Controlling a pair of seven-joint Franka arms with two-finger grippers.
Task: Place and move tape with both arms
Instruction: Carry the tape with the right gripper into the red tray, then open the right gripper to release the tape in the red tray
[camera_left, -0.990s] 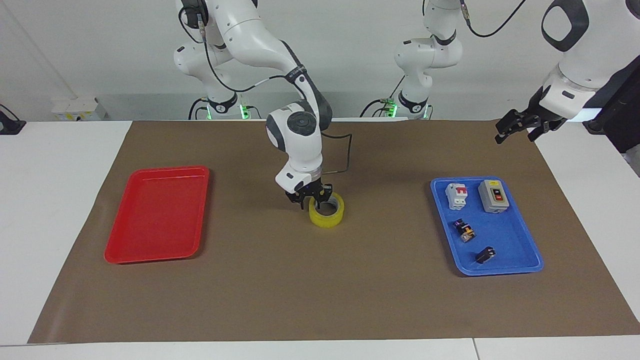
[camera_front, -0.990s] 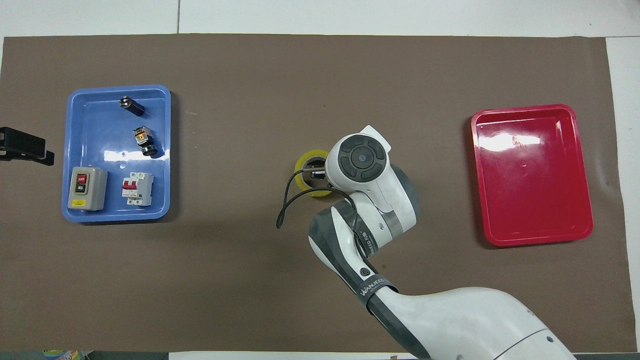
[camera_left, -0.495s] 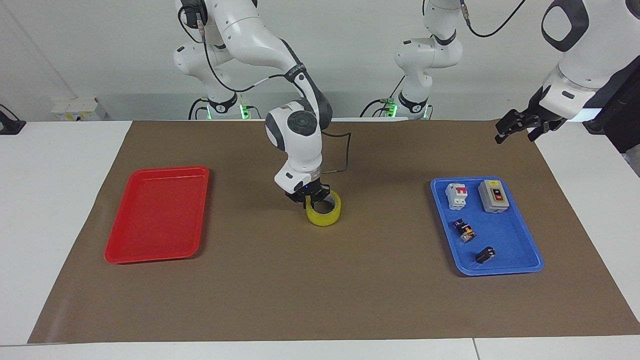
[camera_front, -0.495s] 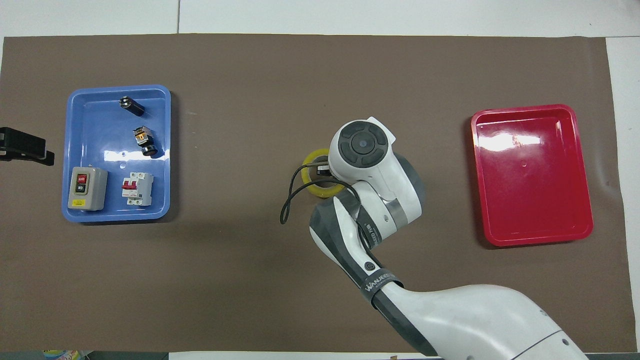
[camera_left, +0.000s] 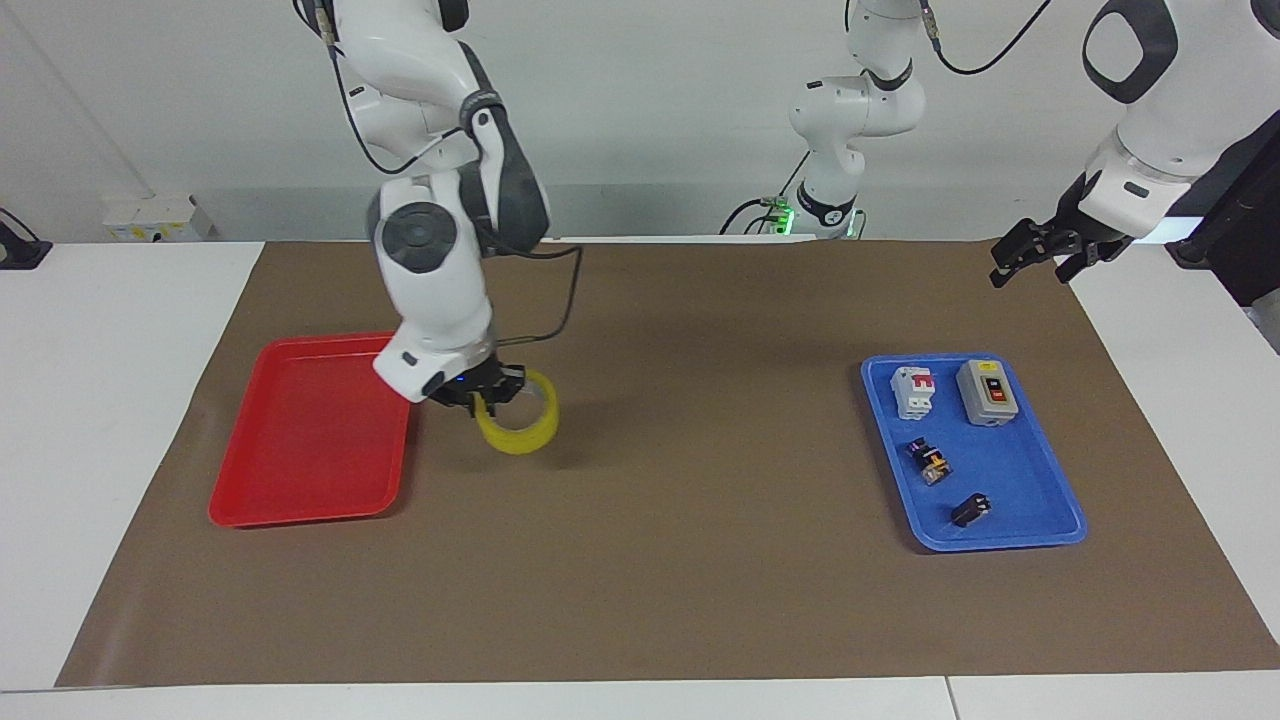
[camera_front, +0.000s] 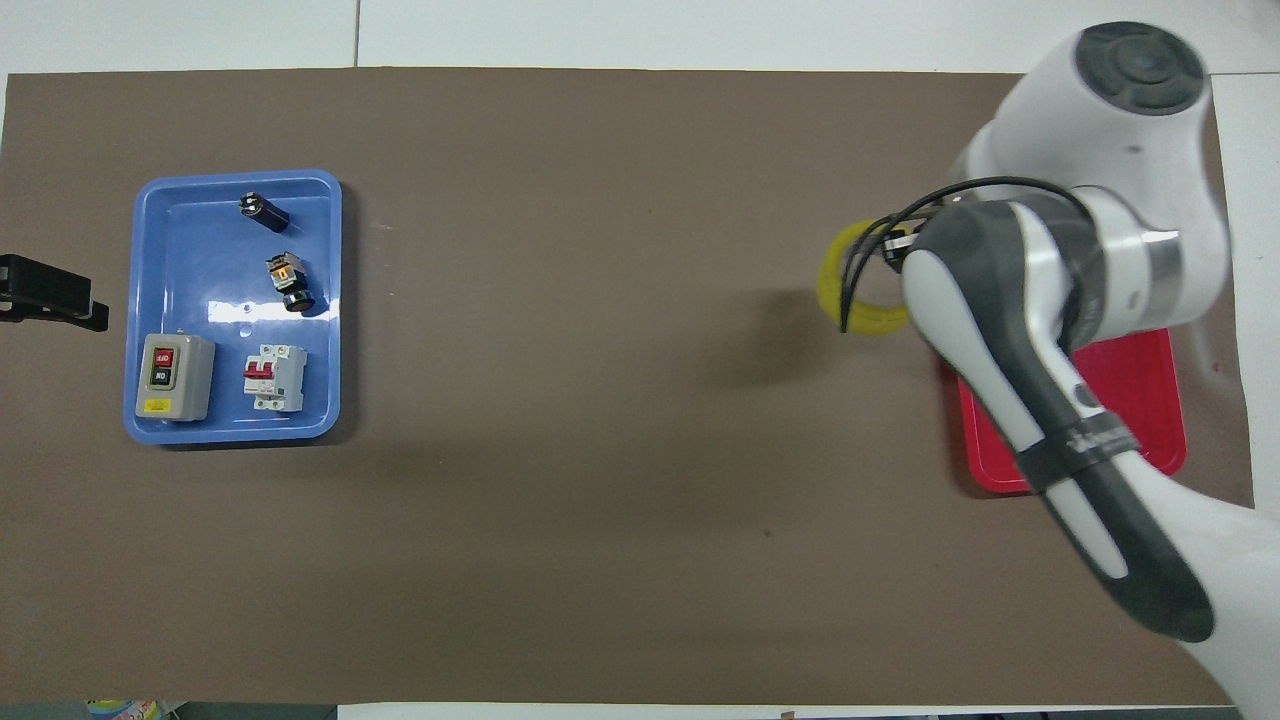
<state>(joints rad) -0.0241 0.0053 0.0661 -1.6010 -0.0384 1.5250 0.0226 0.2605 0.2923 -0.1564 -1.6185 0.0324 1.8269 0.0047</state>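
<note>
I need to release the tape from my right gripper so it lies flat on the middle of the red tray's bottom (camera_front: 1071, 358).
The tape (camera_left: 520, 428), a yellow translucent ring, hangs tilted in the air over the brown mat beside the red tray (camera_left: 300, 450). My right gripper (camera_left: 487, 393) is shut on the ring's wall, one finger inside the ring. The tape's shadow lies on the mat under it. In the overhead view the tape (camera_front: 858, 300) shows beside the right arm, which hides the right gripper and much of the red tray (camera_front: 1150, 440). My left gripper (camera_left: 1040, 258) waits open and empty over the mat's side edge at the left arm's end, beside the blue tray, and shows in the overhead view (camera_front: 50, 295).
A blue tray (camera_left: 1010, 500) toward the left arm's end holds a grey switch box (camera_left: 987, 392), a white and red breaker (camera_left: 913, 391) and two small dark connectors (camera_left: 928, 460). The brown mat (camera_left: 700, 560) covers the table.
My right gripper has lifted the tape off the mat's middle and carried it toward the right arm's end, up to the red tray's edge. The left arm has not moved.
</note>
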